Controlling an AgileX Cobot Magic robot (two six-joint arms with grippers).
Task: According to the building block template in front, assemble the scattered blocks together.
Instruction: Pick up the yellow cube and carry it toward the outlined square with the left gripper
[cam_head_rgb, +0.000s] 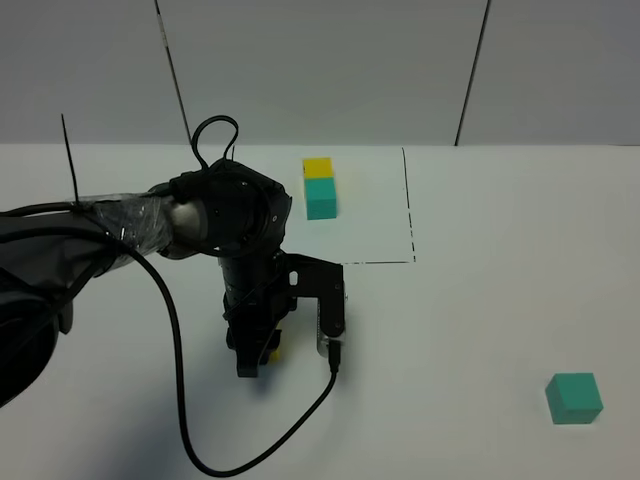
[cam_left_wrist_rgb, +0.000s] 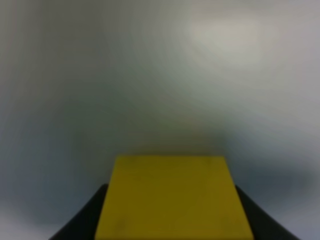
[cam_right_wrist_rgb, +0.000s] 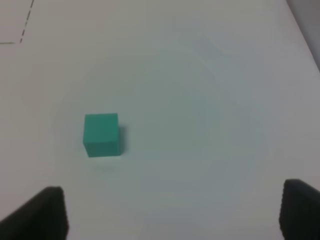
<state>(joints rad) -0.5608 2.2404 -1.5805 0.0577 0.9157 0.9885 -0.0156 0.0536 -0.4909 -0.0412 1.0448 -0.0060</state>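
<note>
Next, my left gripper sets the yellow block down on the table (cam_head_rgb: 314, 315), just outside the dashed black line and facing the template pair.
The template pair, a yellow cube (cam_head_rgb: 318, 167) joined to a teal-green cube (cam_head_rgb: 321, 197), sits at the back inside a dashed black line (cam_head_rgb: 409, 205). My left gripper (cam_head_rgb: 257, 360) points down at the table in front of it, shut on the loose yellow block (cam_head_rgb: 273, 350). The left wrist view shows that yellow block (cam_left_wrist_rgb: 172, 192) filling the space between the dark fingers (cam_left_wrist_rgb: 82, 222). The loose teal-green block (cam_head_rgb: 574, 398) lies alone at the front right. Seen from the right wrist, this teal-green block (cam_right_wrist_rgb: 101, 135) lies ahead of my open right gripper (cam_right_wrist_rgb: 175, 212), which touches nothing.
The left arm's black cable (cam_head_rgb: 180, 350) loops over the table in front of and beside the left gripper. White table surface (cam_head_rgb: 470, 320) stretches between the left gripper and the teal-green block. The right arm is outside the exterior high view.
</note>
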